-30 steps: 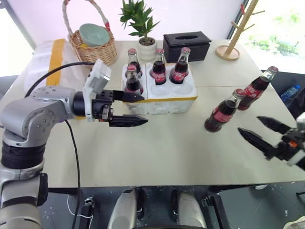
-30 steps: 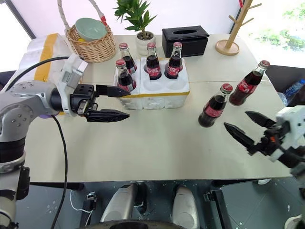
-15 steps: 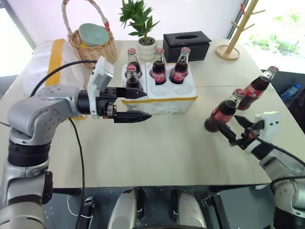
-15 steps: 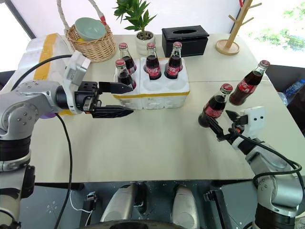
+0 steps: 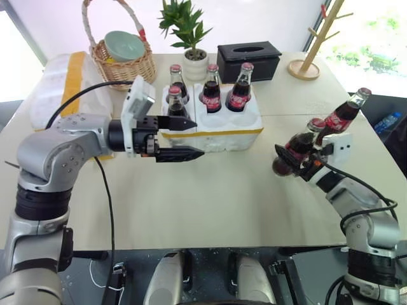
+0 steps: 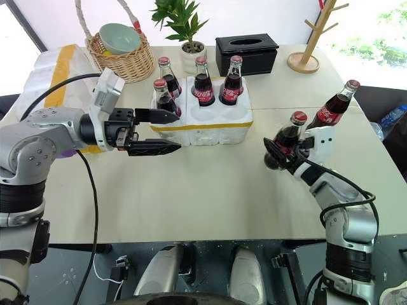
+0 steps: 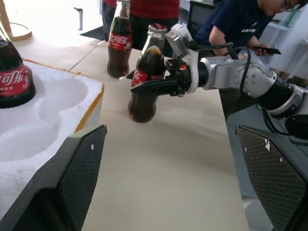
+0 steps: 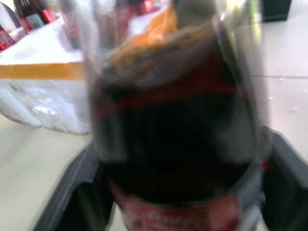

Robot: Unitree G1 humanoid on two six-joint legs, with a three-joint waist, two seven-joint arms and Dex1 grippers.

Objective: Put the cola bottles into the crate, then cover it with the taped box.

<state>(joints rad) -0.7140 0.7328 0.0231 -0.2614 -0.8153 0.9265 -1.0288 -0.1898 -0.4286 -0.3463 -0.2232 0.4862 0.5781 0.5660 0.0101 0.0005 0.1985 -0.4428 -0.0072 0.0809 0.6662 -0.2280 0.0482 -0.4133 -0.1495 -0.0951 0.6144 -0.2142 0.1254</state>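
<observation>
My right gripper is holding the cola bottle. It will let go of the bottle in the empty middle hole (image 5: 214, 121) along the crate's front edge.
Several cola bottles (image 5: 212, 89) stand in wells of the crate (image 5: 222, 141), a low white foam block with a yellow band. Two more stand on the table to its right. My right gripper (image 5: 287, 159) is shut on the nearer cola bottle (image 5: 297, 145) at its label, as the left wrist view confirms (image 7: 147, 79). The other cola bottle (image 5: 343, 115) stands free just behind it. My left gripper (image 5: 199, 140) hangs open in front of the crate's left end, holding nothing. The taped box (image 5: 63, 79) lies at the far left, partly hidden by my left arm.
A wicker basket (image 5: 127, 67) with a bowl, a potted plant (image 5: 189, 35), a black tissue box (image 5: 249, 58) and a wooden stand (image 5: 311, 60) line the far edge. A person (image 7: 240, 19) sits beyond the table's right side. A blue bottle (image 5: 388, 122) lies off the table.
My right gripper came forward from the near right edge to the nearer loose bottle and closed on it. The left gripper stayed open by the crate.
</observation>
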